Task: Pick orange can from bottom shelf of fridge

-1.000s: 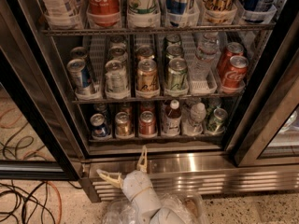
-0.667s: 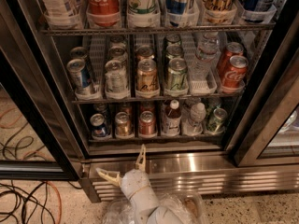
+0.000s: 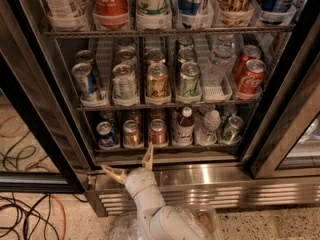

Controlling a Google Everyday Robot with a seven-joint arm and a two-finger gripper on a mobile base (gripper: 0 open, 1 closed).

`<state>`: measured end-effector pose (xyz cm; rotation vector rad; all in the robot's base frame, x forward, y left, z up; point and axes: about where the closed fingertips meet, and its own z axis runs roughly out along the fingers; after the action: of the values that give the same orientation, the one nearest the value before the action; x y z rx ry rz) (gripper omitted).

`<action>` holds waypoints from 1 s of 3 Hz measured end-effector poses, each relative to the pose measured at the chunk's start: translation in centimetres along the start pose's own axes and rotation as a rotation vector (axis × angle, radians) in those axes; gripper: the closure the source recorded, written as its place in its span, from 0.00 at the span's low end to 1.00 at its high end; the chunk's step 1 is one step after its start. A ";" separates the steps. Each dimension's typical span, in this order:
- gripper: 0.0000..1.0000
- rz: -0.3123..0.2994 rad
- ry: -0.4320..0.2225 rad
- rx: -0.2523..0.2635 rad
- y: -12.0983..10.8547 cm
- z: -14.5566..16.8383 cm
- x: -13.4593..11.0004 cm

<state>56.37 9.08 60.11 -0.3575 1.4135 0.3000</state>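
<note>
My gripper will close on the orange can's body (image 3: 131,137), on the bottom shelf between the blue can and the redder can.
The fridge (image 3: 30,104) stands open before me, with a black frame and a steel base. On the bottom shelf (image 3: 170,147) the orange can (image 3: 132,133) stands in the second lane from the left. A blue can (image 3: 106,134) is on its left and a redder can (image 3: 158,132) on its right. My gripper (image 3: 131,165) is low in the view, in front of the steel base just below the shelf. Its pale fingers (image 3: 148,157) are spread wide and empty. One fingertip points up towards the redder can, the other out to the left.
Little bottles (image 3: 185,126) and a green can (image 3: 232,129) fill the shelf's right lanes. The rack above holds several cans, with Coca-Cola cans (image 3: 249,77) at the right. The slotted steel grille (image 3: 240,196) is below. Cables (image 3: 25,219) lie on the floor at left. The glass door frame (image 3: 287,114) is at right.
My gripper has risen a little towards the bottom shelf's front edge. Its fingers stay spread. The cans have not moved.
</note>
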 end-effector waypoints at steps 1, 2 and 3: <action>0.00 0.026 0.008 0.014 -0.1 1.2 0.7; 0.00 0.026 0.008 0.014 -0.1 1.2 0.7; 0.19 0.026 0.008 0.014 -0.1 1.2 0.7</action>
<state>57.57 9.42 59.53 -0.3298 1.4279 0.3101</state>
